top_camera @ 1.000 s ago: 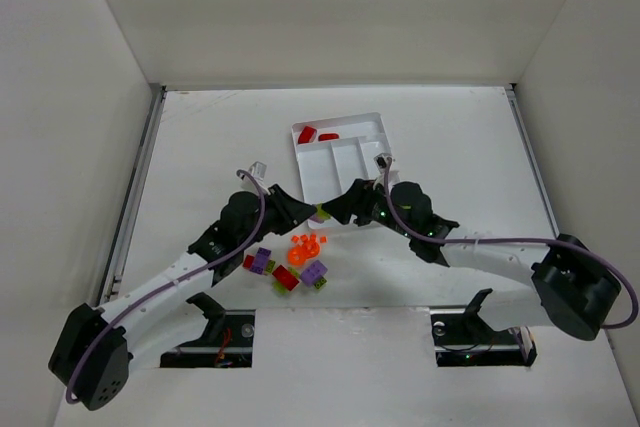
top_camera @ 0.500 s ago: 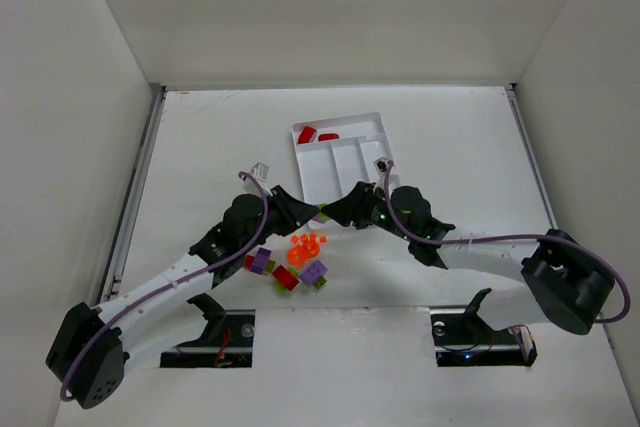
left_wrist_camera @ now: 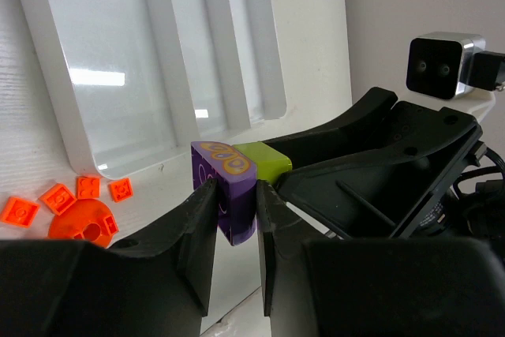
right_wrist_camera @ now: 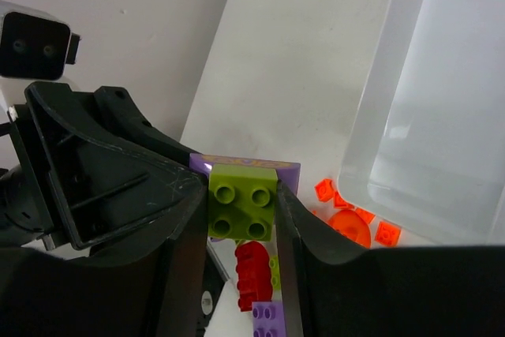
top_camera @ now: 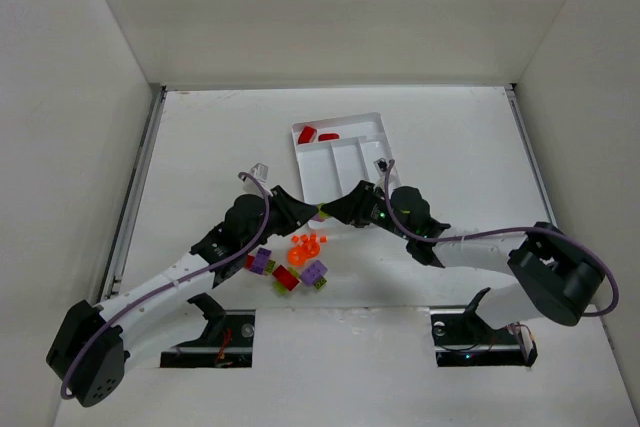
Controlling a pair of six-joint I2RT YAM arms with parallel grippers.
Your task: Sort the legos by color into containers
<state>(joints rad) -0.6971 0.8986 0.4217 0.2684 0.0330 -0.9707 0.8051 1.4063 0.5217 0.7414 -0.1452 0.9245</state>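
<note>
I should use my left gripper to put the purple brick down in the white tray's widest long section [top_camera: 322, 172], near the red pieces. The purple brick is now held in front of the tray.
My left gripper [left_wrist_camera: 235, 215] is shut on a purple brick [left_wrist_camera: 225, 187]. My right gripper [right_wrist_camera: 241, 209] is shut on a lime green brick [right_wrist_camera: 241, 201] that is still joined to the purple one. Both grippers meet above the table [top_camera: 322, 213], just in front of the white tray [top_camera: 345, 157]. Two red pieces [top_camera: 316, 134] lie in the tray's crosswise section; the long sections [left_wrist_camera: 118, 69] hold nothing. Orange pieces [top_camera: 306, 244] and purple, red and green bricks [top_camera: 290, 273] lie on the table below the grippers.
White walls enclose the table on three sides. The arm bases [top_camera: 330, 332] stand at the near edge. A metal strip [top_camera: 135, 187] runs along the table's left side.
The right arm's base link has swung a little left. Both grippers stay together on the joined bricks, hardly moved.
</note>
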